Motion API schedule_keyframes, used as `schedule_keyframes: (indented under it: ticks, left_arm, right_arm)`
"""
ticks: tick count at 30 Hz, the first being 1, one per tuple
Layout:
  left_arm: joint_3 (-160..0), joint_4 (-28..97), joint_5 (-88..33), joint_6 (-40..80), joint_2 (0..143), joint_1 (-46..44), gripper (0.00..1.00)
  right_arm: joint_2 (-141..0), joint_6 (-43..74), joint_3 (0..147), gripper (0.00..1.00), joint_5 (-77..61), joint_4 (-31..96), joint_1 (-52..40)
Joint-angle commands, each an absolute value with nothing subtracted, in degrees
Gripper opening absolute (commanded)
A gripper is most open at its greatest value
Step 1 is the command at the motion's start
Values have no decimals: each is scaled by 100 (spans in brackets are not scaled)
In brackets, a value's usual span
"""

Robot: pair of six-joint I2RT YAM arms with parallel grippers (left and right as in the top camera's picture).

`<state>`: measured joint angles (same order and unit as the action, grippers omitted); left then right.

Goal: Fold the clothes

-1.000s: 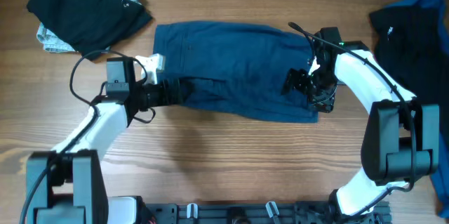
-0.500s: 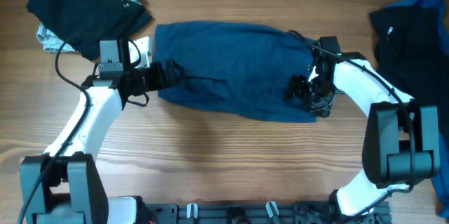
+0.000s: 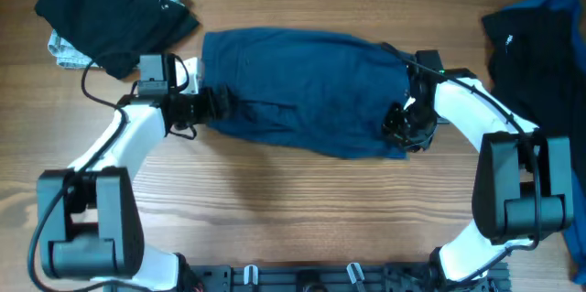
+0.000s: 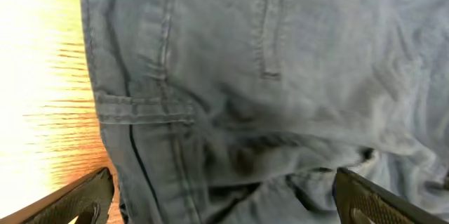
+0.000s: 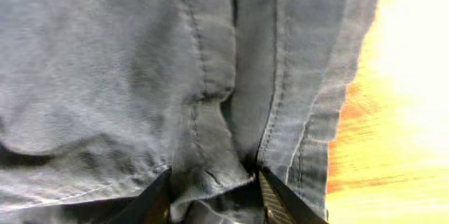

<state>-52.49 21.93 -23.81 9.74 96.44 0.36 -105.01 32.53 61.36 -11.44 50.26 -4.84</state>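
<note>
The robot's right gripper is pinching a bunched fold short of the dark navy garment's side edge, so it should open and grab the garment's corner [image 5: 314,201] farther out.
A dark navy garment [image 3: 302,91] of the clothes lies spread across the middle of the table. My left gripper [image 3: 222,102] rests at its left edge, open, its fingers wide apart over the seamed cloth [image 4: 280,76]; the left gripper [image 4: 224,199] holds nothing. My right gripper [image 3: 401,129] is at the garment's lower right corner. In the right wrist view the right gripper [image 5: 214,196] has its two fingers pressed against a bunched fold of the hem [image 5: 105,62].
A black garment [image 3: 114,13] lies over a pale grey-blue one [image 3: 64,49] at the back left. Another black garment [image 3: 536,49] with brighter blue cloth [image 3: 558,1] sits at the right edge. Bare wooden table [image 3: 275,210] runs along the front.
The right gripper slid to the garment's lower right corner and closed on a fold of it. The left gripper shifted slightly back along the left edge, staying open.
</note>
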Motion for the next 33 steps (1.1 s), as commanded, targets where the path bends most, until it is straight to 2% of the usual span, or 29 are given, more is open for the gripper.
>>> schedule_keyframes:
  ticks: [1,4,8,17,22,23,24,25,26,28,31,33]
  left_arm:
    - [-5310,2080,-2401,1009,9749,10,100]
    - [-5310,2027,-2414,1007,9751,10,100]
    - [-5310,2018,-2414,1004,9754,10,100]
    - [-5310,2018,-2414,1004,9754,10,100]
    - [-5310,2018,-2412,1007,9754,10,100]
    - [-5310,2018,-2412,1004,9754,10,100]
    - [-5310,2018,-2414,1004,9754,10,100]
    - [-5310,2018,-2414,1004,9754,10,100]
    - [-5310,2018,-2414,1004,9754,10,100]
    - [-5310,2018,-2412,1004,9754,10,100]
    - [-5310,2018,-2414,1007,9754,10,100]
    - [-5310,2018,-2414,1004,9754,10,100]
  right_arm:
    - [-10650,3341,6486,35,-589,5439,-504]
    - [-10650,3341,6709,24,-425,5754,-484]
    - [-10650,3319,6772,22,-239,5826,-484]
    - [-10650,3479,6772,4,172,5961,-292]
    - [-10650,3404,6772,4,-75,5937,-145]
    - [-10650,3212,6772,5,-279,5913,-148]
    - [-10650,3072,6772,11,-419,5898,-148]
    - [-10650,2821,6772,23,-648,5881,-150]
    - [-10650,2676,6772,28,-768,5870,-150]
    - [-10650,2571,6772,31,-777,5839,-148]
    - [-10650,2475,6772,43,-779,5798,-148]
    - [-10650,2392,6772,45,-836,5789,-148]
